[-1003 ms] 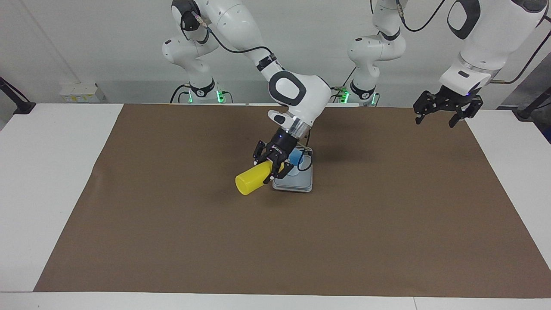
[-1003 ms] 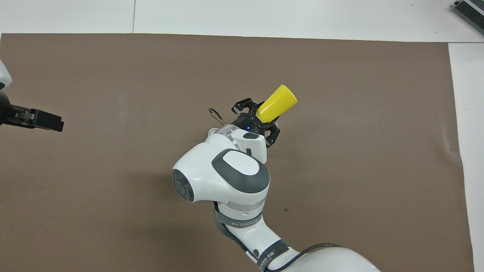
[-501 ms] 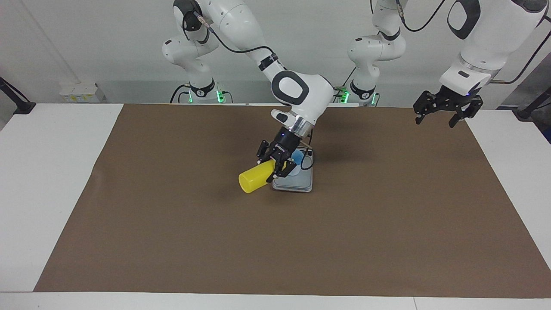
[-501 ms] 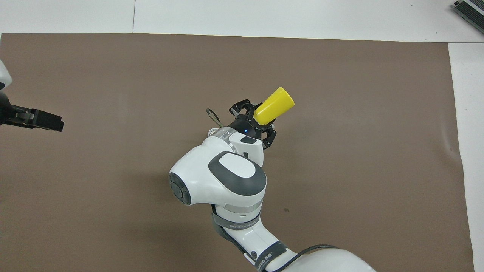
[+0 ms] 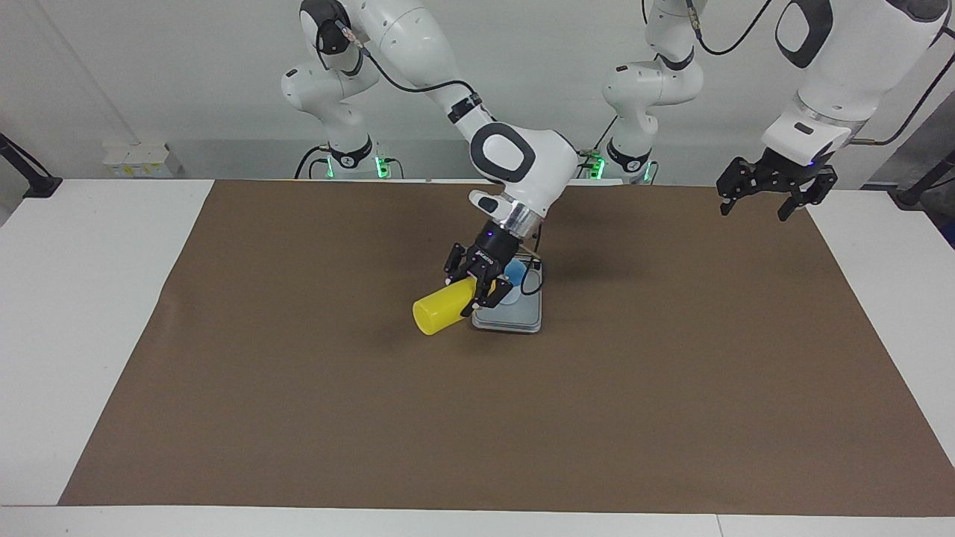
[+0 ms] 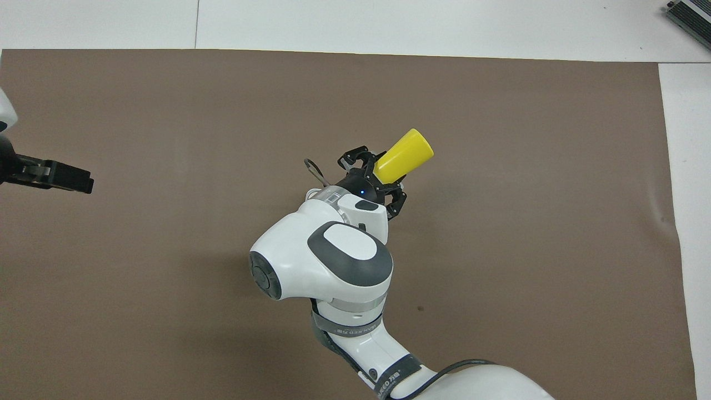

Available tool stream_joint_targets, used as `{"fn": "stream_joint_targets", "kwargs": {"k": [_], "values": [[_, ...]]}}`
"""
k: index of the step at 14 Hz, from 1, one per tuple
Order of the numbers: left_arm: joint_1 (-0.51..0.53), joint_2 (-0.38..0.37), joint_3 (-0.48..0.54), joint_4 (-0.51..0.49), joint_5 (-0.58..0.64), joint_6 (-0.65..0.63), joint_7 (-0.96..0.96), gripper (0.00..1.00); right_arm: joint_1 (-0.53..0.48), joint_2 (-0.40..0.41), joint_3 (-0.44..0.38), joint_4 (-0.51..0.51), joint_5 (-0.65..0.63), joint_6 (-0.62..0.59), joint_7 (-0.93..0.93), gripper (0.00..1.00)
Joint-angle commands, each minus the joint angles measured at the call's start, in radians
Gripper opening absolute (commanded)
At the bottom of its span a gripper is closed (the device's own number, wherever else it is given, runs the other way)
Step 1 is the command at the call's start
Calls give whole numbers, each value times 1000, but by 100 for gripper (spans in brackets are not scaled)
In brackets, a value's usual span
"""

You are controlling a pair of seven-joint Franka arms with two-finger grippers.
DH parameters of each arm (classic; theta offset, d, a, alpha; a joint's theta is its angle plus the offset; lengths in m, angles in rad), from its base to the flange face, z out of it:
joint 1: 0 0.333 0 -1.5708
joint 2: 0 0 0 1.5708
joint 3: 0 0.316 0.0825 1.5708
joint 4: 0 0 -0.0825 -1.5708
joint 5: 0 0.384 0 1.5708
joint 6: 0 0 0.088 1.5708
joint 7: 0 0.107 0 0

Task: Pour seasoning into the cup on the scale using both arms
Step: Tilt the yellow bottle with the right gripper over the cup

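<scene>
The robot's right gripper should stand the bottle on the brown mat midway (image 6: pixel 515 213) between the scale and the edge opposite the left gripper.
My right gripper (image 5: pixel 482 288) is shut on the yellow seasoning bottle (image 5: pixel 440 310) and holds it tipped almost flat over the edge of the scale (image 5: pixel 516 320). The bottle's flat base points away from the cup (image 5: pixel 515 270) and its nozzle is hidden by the fingers. The light blue cup stands on the scale, partly hidden by the gripper. In the overhead view the bottle (image 6: pixel 404 155) and right gripper (image 6: pixel 382 179) show, but the arm hides the cup and scale. My left gripper (image 5: pixel 776 197) is open and empty, and that arm waits over the mat's corner at its own end.
A brown mat (image 5: pixel 298 418) covers most of the white table (image 5: pixel 89 313). The left gripper also shows at the edge of the overhead view (image 6: pixel 53 175). A thin black cable loops beside the scale (image 5: pixel 534 280).
The right arm's wrist has shifted slightly over the scale and the bottle has moved a little with it. In the last half second almost nothing moved. The left arm has stayed still.
</scene>
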Motion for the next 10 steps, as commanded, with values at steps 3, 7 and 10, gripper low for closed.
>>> {"fn": "stream_joint_targets", "kwargs": {"k": [3, 7, 10], "values": [[6, -15, 0, -15, -13, 4, -6, 100, -105, -121, 5, 2, 303, -9, -114, 0], [6, -15, 0, -15, -13, 4, -6, 100, -220, -190, 5, 2, 604, -19, -249, 0], [6, -15, 0, -15, -13, 4, -6, 100, -306, -250, 5, -50, 820, -45, -429, 0]]}}
